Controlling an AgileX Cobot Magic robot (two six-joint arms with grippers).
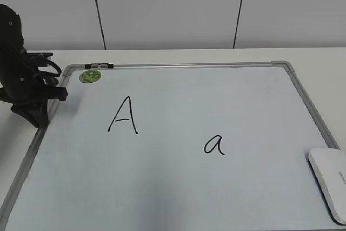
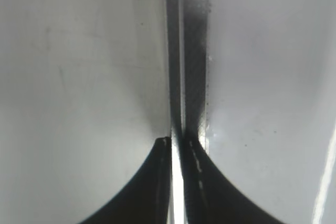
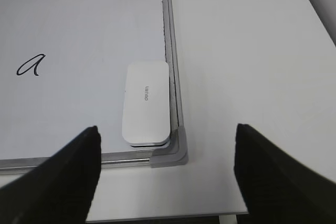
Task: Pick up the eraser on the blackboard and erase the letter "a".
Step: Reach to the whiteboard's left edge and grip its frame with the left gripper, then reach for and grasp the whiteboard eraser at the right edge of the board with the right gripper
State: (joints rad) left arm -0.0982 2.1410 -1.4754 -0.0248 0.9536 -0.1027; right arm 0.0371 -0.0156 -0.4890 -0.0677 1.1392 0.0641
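Note:
My right gripper should close on the white eraser's long sides, around its middle (image 1: 332, 178) (image 3: 146, 96) by the grey letters.
The white eraser (image 1: 330, 179) lies on the whiteboard (image 1: 162, 187) in its near right corner, flat, with small grey lettering on top. It also shows in the right wrist view (image 3: 146, 103), against the frame (image 3: 168, 35). The small letter "a" (image 1: 214, 145) is written right of the board's centre and shows in the right wrist view too (image 3: 30, 65). My right gripper (image 3: 167, 129) is open and empty, above the table edge just short of the eraser. My left gripper (image 2: 178, 141) is shut on the board's left frame rail (image 2: 186, 51); it also shows in the exterior view (image 1: 40, 117).
A tall capital "A" (image 1: 123, 115) is written left of centre. A round green magnet (image 1: 90, 76) sits at the board's far left corner by a black clip (image 1: 99, 66). The white table (image 3: 247, 51) reaches past the board on the right.

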